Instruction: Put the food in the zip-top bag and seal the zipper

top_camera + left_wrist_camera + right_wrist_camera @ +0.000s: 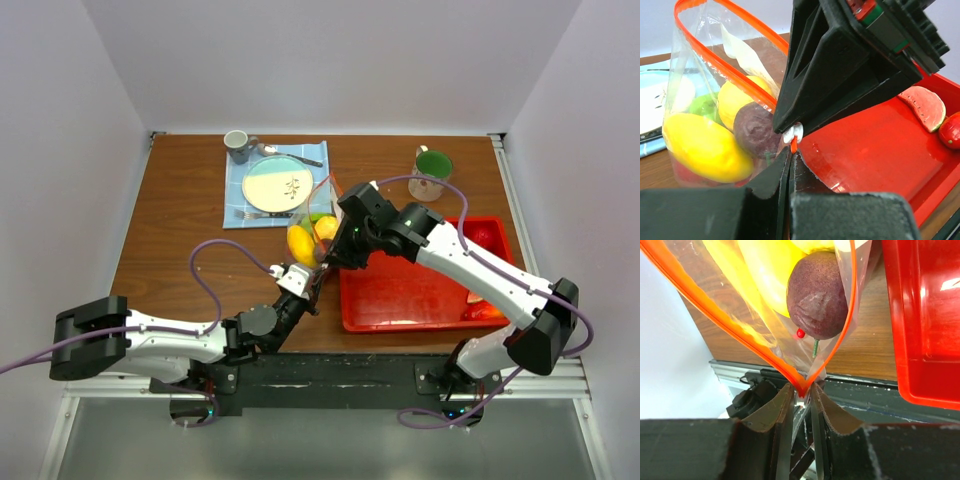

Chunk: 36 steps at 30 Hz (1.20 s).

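My left gripper barely catches the orange zipper's end below the slider, so it should open and take that end [794, 147] deeper before my right gripper pulls the slider.
The zip-top bag [308, 238] stands on the table left of the red tray, its mouth open. Its orange zipper [727, 70] runs as an open loop and meets at one corner [802, 388]. Inside lie food pieces: a yellow one [705, 147], a dark purple one [757, 131], an orange-yellow one [737, 97] and a green one [705, 107]. My left gripper [791, 152] is shut on the bag's corner just below a small white slider [793, 134]. My right gripper [802, 388] is closed on the zipper's corner from the other side, right against the left one [312, 272].
The red tray [400, 300] sits to the right and holds a watermelon-like slice [925, 107] and a red piece [951, 131]. A blue mat with a plate [278, 185] and a mug [238, 146] lies behind the bag. A white mug with a green inside stands at the back right.
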Motion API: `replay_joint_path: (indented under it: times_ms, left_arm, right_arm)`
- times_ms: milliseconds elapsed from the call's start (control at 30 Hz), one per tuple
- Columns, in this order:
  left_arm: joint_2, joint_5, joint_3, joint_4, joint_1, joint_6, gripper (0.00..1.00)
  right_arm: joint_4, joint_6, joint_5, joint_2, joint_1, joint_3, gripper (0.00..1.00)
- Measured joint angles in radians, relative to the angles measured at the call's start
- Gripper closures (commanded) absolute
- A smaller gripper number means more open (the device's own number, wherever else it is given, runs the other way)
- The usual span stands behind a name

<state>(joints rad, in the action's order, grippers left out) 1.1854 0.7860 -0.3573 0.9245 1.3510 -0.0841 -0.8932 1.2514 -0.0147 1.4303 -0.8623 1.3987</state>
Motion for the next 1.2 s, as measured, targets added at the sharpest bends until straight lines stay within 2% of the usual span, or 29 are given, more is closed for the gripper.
replay_joint_path:
  times_ms: [133, 300, 500, 967, 1100, 1200]
  left_arm:
    - [0.0, -0.002, 0.0, 0.0, 0.0, 0.0, 1.0]
    - [0.0, -0.001, 0.0, 0.001, 0.0, 0.0, 1.0]
    - [-0.008, 0.001, 0.0, -0.002, 0.0, -0.001, 1.0]
    - [-0.079, 0.005, 0.002, -0.013, 0.0, -0.001, 1.0]
    - [-0.069, 0.007, -0.001, -0.051, 0.0, -0.004, 0.73]
    - [-0.038, 0.011, -0.019, -0.068, -0.003, -0.008, 0.66]
  right_arm:
    - [0.005, -0.003, 0.005, 0.011, 0.0, 0.0, 0.81]
    - [0.004, -0.013, 0.006, 0.011, 0.002, 0.0, 0.92]
    - [0.004, -0.022, 0.017, 0.012, 0.021, 0.0, 0.94]
    - [-0.002, -0.101, 0.023, 0.056, 0.181, 0.014, 0.96]
    - [0.0, -0.112, 0.031, 0.072, 0.183, 0.021, 0.97]
    - [0.002, -0.112, 0.037, 0.07, 0.182, 0.022, 0.97]
